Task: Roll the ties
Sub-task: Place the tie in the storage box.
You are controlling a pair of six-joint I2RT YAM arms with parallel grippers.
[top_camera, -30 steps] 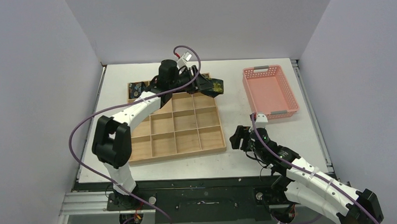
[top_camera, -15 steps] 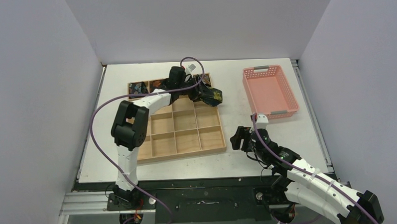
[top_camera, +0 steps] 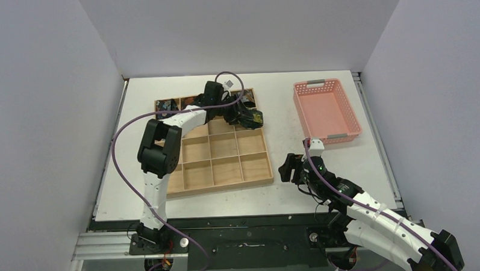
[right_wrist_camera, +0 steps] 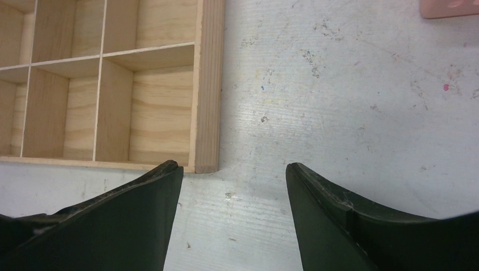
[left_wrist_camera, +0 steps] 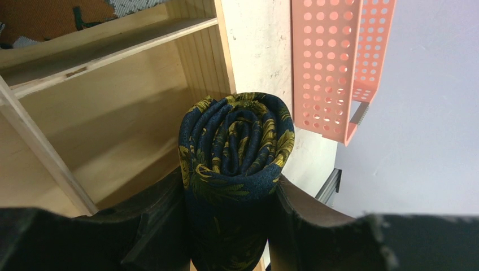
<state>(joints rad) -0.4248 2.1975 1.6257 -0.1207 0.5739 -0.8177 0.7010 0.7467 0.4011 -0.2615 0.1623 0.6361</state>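
Next, my left gripper lets go of the rolled tie in the basket-side compartment (top_camera: 247,119) (left_wrist_camera: 133,124) just in front of the brown tie. The rolled tie now hangs over the wooden tray.
A rolled tie (left_wrist_camera: 234,147), navy with yellow floral print, is a tight coil between the fingers of my left gripper (left_wrist_camera: 231,180), which is shut on it. In the top view the tie (top_camera: 251,117) hangs over the right-end compartment of the wooden tray's second row from the back (top_camera: 215,183). Other dark ties (top_camera: 167,106) lie in the tray's back left compartments. My right gripper (right_wrist_camera: 233,169) is open with nothing in it, low over the bare table by the tray's front right corner (right_wrist_camera: 206,164); from above the right gripper (top_camera: 287,169) sits just right of the tray.
A pink plastic basket (top_camera: 326,111) stands at the back right, also visible as the basket (left_wrist_camera: 333,62) beyond the tie. The tray's thin wooden dividers (left_wrist_camera: 113,45) rise just beside the held coil. The left arm's purple cable (top_camera: 121,176) loops wide of the tray.
The left arm has folded in, and its gripper has carried the rolled tie slightly left and nearer, from the tray's back right edge to over the compartment just in front of the corner one. The right arm has not moved.
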